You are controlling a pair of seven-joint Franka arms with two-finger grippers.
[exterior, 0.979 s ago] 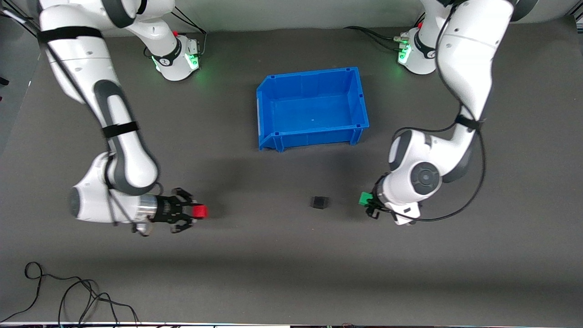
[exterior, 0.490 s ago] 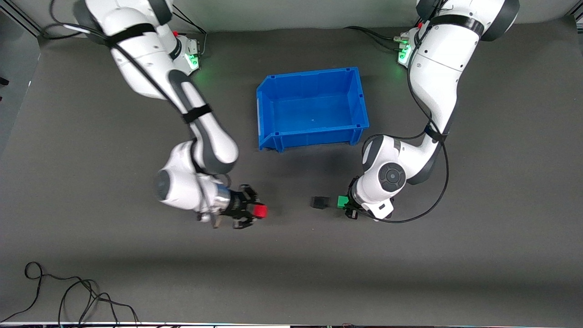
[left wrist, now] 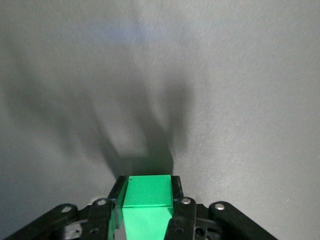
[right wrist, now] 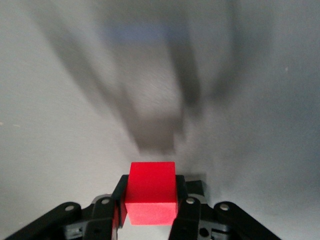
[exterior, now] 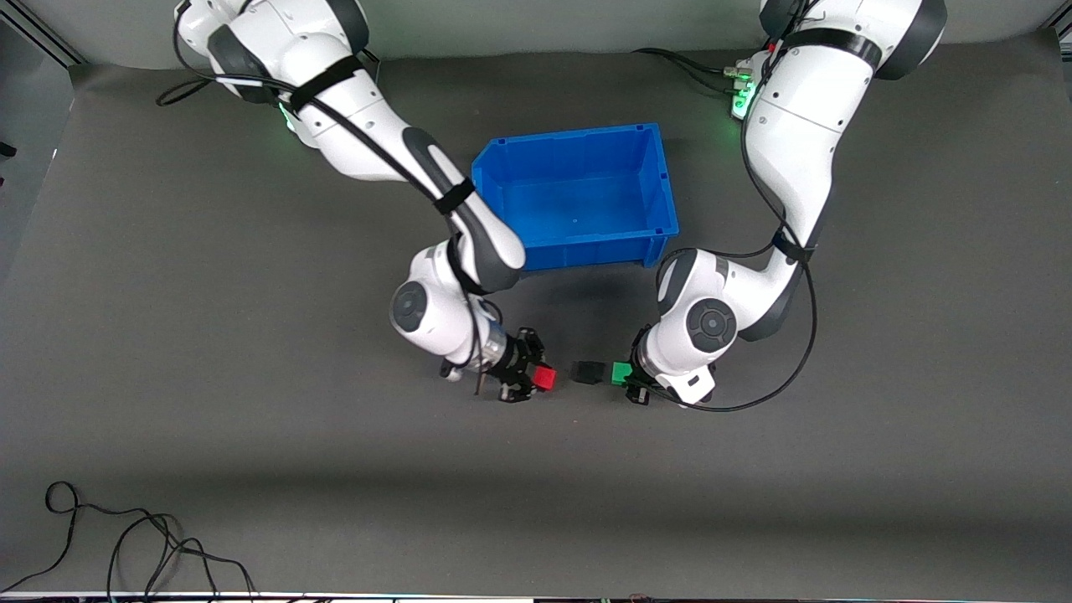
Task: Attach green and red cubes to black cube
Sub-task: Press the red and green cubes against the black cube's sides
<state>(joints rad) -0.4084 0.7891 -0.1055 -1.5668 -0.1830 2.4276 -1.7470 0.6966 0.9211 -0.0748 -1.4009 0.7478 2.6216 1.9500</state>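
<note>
I will let go of the red cube with my right gripper on the table [exterior: 569,368], against the side of the black cube opposite the green cube.
The black cube [exterior: 588,372] sits on the dark table, nearer the front camera than the blue bin. My left gripper [exterior: 626,377] is shut on the green cube [exterior: 621,373] and holds it low, right beside the black cube on the side toward the left arm's end; I cannot tell if they touch. My right gripper [exterior: 536,378] is shut on the red cube [exterior: 545,378], a small gap from the black cube's other side. The left wrist view shows the green cube [left wrist: 147,192] between the fingers [left wrist: 176,187]. The right wrist view shows the red cube [right wrist: 151,192]. The black cube shows partly in the right wrist view, beside the right finger, but not in the left wrist view.
The open blue bin [exterior: 578,251] stands near the middle of the table, farther from the front camera than the cubes. A loose black cable [exterior: 126,544] lies at the table's near edge, toward the right arm's end.
Both arms have closed in on the black cube. The right gripper carried the red cube a long way toward it; the left gripper brought the green cube up beside it.
</note>
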